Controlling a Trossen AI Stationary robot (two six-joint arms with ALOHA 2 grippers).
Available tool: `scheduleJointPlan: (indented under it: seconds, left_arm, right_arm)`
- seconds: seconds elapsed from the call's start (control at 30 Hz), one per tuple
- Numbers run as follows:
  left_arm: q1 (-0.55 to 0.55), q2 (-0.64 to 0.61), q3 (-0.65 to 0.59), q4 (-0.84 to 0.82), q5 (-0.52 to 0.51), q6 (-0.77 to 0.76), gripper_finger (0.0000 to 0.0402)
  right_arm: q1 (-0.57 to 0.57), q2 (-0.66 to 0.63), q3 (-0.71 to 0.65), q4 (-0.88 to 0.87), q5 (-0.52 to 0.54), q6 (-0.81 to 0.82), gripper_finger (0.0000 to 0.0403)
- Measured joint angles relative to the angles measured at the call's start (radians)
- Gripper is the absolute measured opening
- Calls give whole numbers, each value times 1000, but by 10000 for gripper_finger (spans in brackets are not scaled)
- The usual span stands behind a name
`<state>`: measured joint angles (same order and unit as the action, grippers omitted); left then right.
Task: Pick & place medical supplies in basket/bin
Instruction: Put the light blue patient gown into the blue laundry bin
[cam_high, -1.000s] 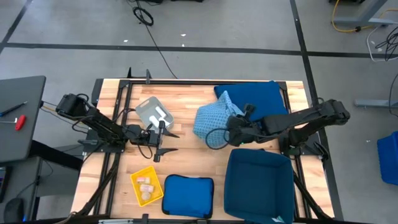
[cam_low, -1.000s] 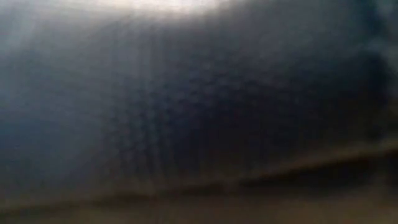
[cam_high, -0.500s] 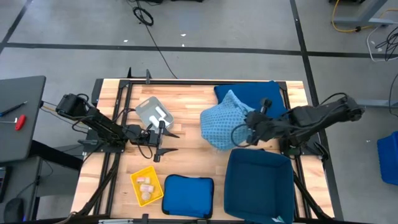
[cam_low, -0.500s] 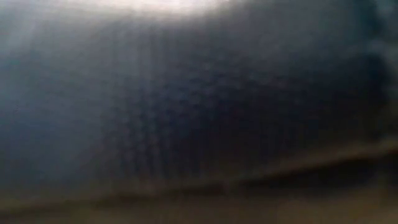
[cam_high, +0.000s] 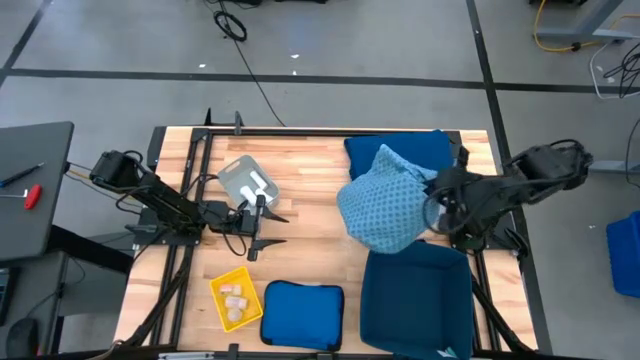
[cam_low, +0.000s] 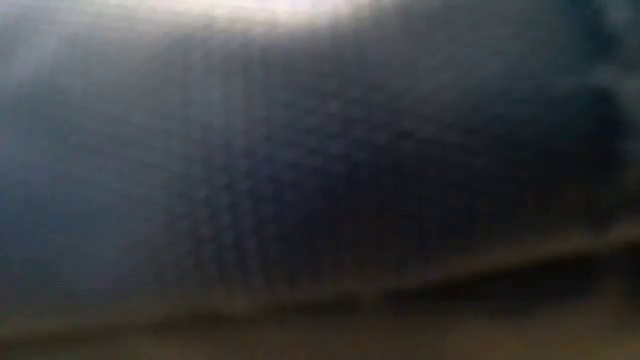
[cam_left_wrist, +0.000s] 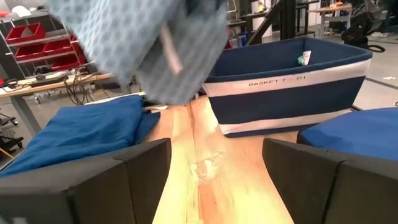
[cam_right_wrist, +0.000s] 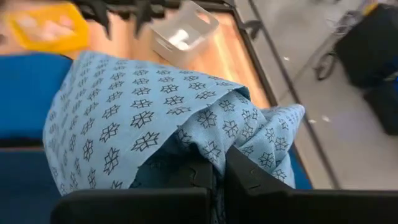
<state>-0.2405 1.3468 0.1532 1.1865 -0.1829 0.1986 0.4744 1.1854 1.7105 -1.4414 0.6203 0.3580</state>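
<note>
My right gripper has the light blue patterned cloth. It will let go of the cloth inside the large dark blue bin (cam_high: 378, 278), toward the flat blue pad.
The light blue patterned cloth (cam_high: 385, 205) hangs bunched in the air at the table's right, over the far edge of the large dark blue bin (cam_high: 415, 300). My right gripper (cam_high: 432, 200) is shut on it. The larger dark blue cloth (cam_high: 400, 152) lies flat at the far right. A small yellow mesh basket (cam_high: 235, 298) at the near left holds a few pale packets. The grey tray (cam_high: 247, 182) holds white pieces. My left gripper (cam_high: 255, 228) waits open and level beside the tray, with nothing between its fingers (cam_left_wrist: 124, 180). My right gripper pinches a bunched fold of the patterned cloth (cam_right_wrist: 217, 146) between its two fingers (cam_right_wrist: 249, 177), with several layers gathered there. The fingers slant downward from the table's right side. The cloth (cam_left_wrist: 149, 43) hangs slack below them, lifted clear of the table.
A flat blue pad (cam_high: 302, 312) lies at the near edge between the yellow basket and the bin. The bin (cam_left_wrist: 286, 81) has a white band around its wall. Bare wood shows in the table's middle (cam_high: 300, 240). The low view is filled by a dark blur.
My right gripper has risen and drawn back toward the table's right edge, still shut on the patterned cloth. The cloth has come off the table's middle and now hangs over the bin's far edge.
</note>
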Motion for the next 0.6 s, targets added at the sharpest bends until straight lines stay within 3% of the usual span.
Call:
scheduleJointPlan:
  seconds: [0.27, 0.6]
  left_arm:
    - [0, 0, 0, 1, 0, -7, 256]
    - [0, 0, 0, 2, 0, -10, 256]
  right_arm:
    - [96, 54, 83, -132, -159, 226, 8]
    - [219, 183, 83, -130, -307, 459, 8]
